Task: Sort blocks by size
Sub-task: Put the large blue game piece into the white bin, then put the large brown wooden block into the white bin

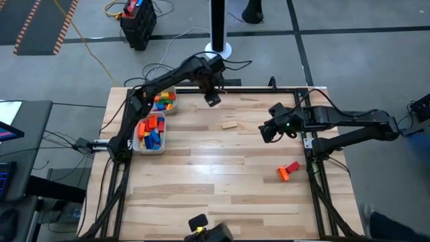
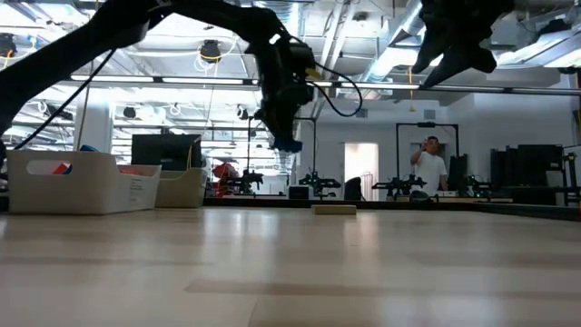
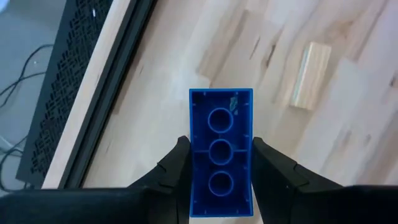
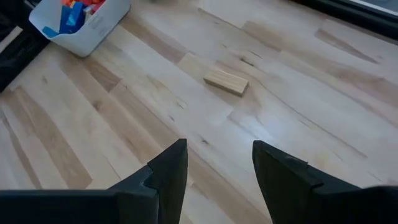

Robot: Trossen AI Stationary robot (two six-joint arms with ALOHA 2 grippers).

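I will release the left gripper's blue bar brick on the blue blocks in the nearer white tray (image 1: 153, 140).
My left gripper (image 1: 213, 99) is shut on a blue bar brick (image 3: 221, 152), raised above the table's far edge, right of the two white trays. The trays (image 1: 149, 143) (image 1: 165, 105) hold several coloured blocks. A pale tan block (image 1: 230, 124) lies flat on the table; it also shows in the right wrist view (image 4: 226, 81) and the left wrist view (image 3: 310, 75). A red and an orange block (image 1: 288, 170) lie at the right. My right gripper (image 1: 269, 132) is open and empty, raised above the table right of the tan block. My left gripper pinches the blue brick's two long sides (image 3: 194, 163) between its two fingers, at the end nearer the wrist. The fingers lie along the brick, which sticks out past them with its hollow underside toward the camera. The brick is lifted clear of the table.
A black frame rail (image 1: 269, 89) runs along the table's far edge, and another runs down the right side (image 1: 312, 161). Bare wood lies across the middle and near part of the table. A person (image 2: 428, 163) stands far off in the room.
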